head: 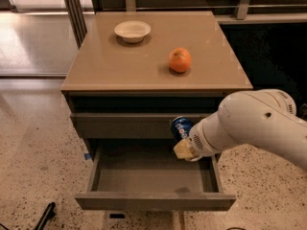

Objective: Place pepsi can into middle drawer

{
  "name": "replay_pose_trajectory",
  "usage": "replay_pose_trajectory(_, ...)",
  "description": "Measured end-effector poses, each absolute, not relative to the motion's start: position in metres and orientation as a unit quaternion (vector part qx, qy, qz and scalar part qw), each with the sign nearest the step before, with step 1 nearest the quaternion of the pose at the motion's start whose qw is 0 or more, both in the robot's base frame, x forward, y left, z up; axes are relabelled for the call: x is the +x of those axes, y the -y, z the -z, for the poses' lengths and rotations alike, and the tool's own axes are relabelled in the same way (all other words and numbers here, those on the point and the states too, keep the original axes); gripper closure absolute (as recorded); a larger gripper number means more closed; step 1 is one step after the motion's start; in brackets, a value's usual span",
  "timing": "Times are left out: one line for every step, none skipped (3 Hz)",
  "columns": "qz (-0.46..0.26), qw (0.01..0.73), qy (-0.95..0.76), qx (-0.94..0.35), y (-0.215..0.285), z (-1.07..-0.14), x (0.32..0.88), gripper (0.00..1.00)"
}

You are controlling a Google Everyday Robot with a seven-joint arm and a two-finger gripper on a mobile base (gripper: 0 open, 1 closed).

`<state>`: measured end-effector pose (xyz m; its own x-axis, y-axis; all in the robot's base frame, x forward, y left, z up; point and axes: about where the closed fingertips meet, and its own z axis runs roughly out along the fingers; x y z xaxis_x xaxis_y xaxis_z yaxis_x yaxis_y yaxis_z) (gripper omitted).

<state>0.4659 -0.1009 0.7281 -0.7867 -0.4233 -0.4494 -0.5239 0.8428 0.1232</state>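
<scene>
The robot's gripper will put the pepsi can down on the middle drawer's grey bottom, just off its centre (175, 177) toward the robot's arm.
The pepsi can (181, 126) is dark blue with white lettering and is held tilted in my gripper (183, 139), in front of the closed upper drawer front. The gripper is shut on the can; one tan fingertip (182, 149) shows below it. The white arm (254, 126) reaches in from the right. The middle drawer (154, 201) is pulled open below the can, with its flat grey floor (144, 176) bare. The can hangs above the drawer's back right part.
On the cabinet top (120, 66) stand a white bowl (132, 31) at the back and an orange fruit (180, 60) right of centre. A closed drawer front (120, 126) sits above the open one. Speckled floor surrounds the cabinet; a dark object (45, 213) lies at bottom left.
</scene>
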Motion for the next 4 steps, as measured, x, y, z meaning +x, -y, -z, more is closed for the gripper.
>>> replay_pose_trajectory(-0.153,0.146,-0.951,-0.227,0.109,-0.661,0.454,1.0)
replay_pose_trajectory(-0.146,0.144,-0.952,-0.228,0.105,-0.657,0.451,1.0)
replay_pose_trajectory(-0.134,0.11,-0.963,-0.204,0.112,-0.593,0.451,1.0)
replay_pose_trajectory(-0.149,0.073,-0.973,-0.158,0.116,-0.516,0.458,1.0)
